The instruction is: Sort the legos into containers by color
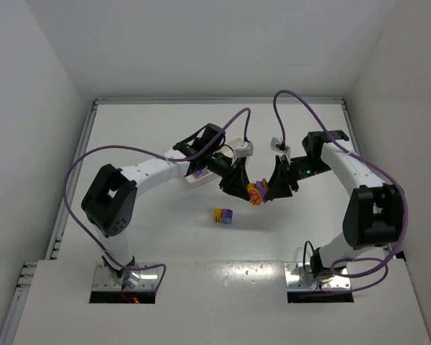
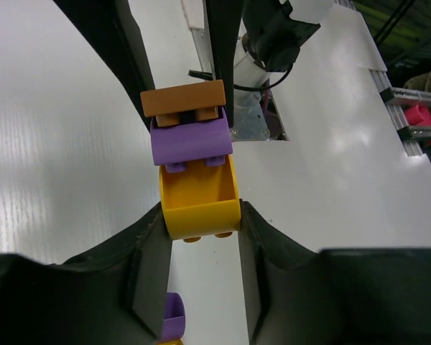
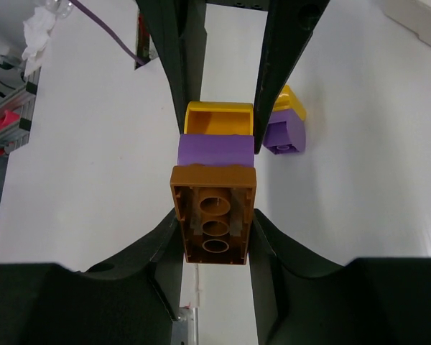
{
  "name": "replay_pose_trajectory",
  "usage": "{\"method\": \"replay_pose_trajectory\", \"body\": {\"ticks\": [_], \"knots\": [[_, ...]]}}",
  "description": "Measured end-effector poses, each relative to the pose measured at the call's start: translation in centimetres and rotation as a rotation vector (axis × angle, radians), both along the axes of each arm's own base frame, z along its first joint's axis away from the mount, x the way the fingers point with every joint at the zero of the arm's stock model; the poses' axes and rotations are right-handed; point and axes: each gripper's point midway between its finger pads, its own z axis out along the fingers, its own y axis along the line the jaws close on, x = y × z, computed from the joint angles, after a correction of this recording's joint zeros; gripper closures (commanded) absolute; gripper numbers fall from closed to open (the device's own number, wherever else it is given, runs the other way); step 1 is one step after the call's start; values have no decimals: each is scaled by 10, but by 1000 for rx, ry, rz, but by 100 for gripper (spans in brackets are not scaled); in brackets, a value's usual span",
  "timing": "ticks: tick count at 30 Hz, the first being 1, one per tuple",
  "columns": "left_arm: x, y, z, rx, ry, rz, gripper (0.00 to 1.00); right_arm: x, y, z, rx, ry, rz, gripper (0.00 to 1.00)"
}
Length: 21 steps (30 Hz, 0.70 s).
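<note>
The yellow brick will be released by my left gripper, which I should open inside the far end of the white tray point(image 1: 237, 149). The brick now hangs above the table's middle.
A stack of three legos hangs in the air between my two grippers, above the table's middle point(image 1: 255, 192). My left gripper point(image 2: 201, 215) is shut on the yellow brick point(image 2: 200, 205) at one end. My right gripper point(image 3: 215, 223) is shut on the orange brick point(image 3: 214, 215) at the other end. The purple brick point(image 3: 215, 151) joins them. A second small stack, purple and yellow point(image 1: 223, 215), lies on the table below; it also shows in the right wrist view point(image 3: 286, 126). The white tray point(image 1: 195, 179) is mostly hidden under my left arm.
Purple cables point(image 1: 302, 104) loop above both arms. The table's raised side rails point(image 1: 75, 172) run along left and right. The near edge holds the arm bases point(image 1: 126, 280).
</note>
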Motion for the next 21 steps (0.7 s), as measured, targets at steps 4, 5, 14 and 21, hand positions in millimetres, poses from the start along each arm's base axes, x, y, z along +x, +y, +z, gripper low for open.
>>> {"method": "replay_pose_trajectory", "body": {"ticks": [4,5,14,21], "knots": [[0,-1,-3,4,10,-1,82,0,0,-2,-2,7,1,94],[0,-1,-3,5,12,0,90,1,0,-2,-1,11,-2,94],[-7,8,-22,43,32,23,100,23,-16,7,7,-29,-78,94],[-16,18,-44,104,81,36,100,57,-44,28,5,-131,-186,94]]}}
